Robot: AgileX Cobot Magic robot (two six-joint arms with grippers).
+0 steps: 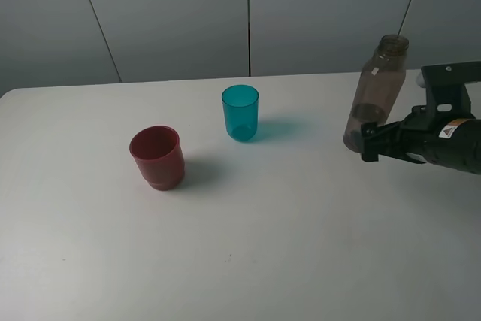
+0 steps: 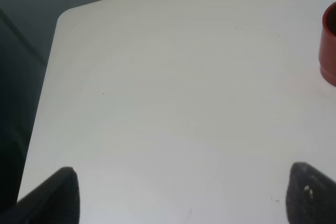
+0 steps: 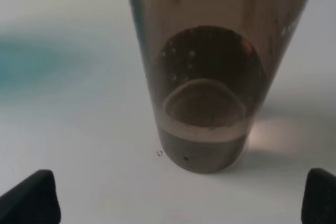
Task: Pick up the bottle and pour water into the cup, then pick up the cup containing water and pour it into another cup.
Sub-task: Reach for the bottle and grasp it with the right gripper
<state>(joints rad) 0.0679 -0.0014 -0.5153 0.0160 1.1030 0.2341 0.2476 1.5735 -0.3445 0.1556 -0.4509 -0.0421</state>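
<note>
Next, I put my right gripper around the lower part of the bottle's body (image 1: 367, 113) (image 3: 207, 59), a bit above its base, and close it there.
The bottle (image 1: 376, 92) stands at the right of the white table, smoky brown, uncapped, with a little water at the bottom. In the right wrist view the bottle (image 3: 210, 77) is close ahead, its base just beyond the fingertips. My right gripper (image 1: 367, 143) is open at the bottle's base; both fingertips (image 3: 31, 198) are spread wide and touch nothing. The teal cup (image 1: 240, 112) stands upright mid-table. The red cup (image 1: 157, 157) stands left of it and shows at the edge of the left wrist view (image 2: 329, 45). My left gripper (image 2: 184, 198) is open over bare table.
The white table (image 1: 263, 246) has a rounded far-left corner (image 2: 65, 17) with dark floor beyond it. Grey wall panels stand behind the table. A blurred teal patch (image 3: 26, 61) shows in the right wrist view, beside the bottle.
</note>
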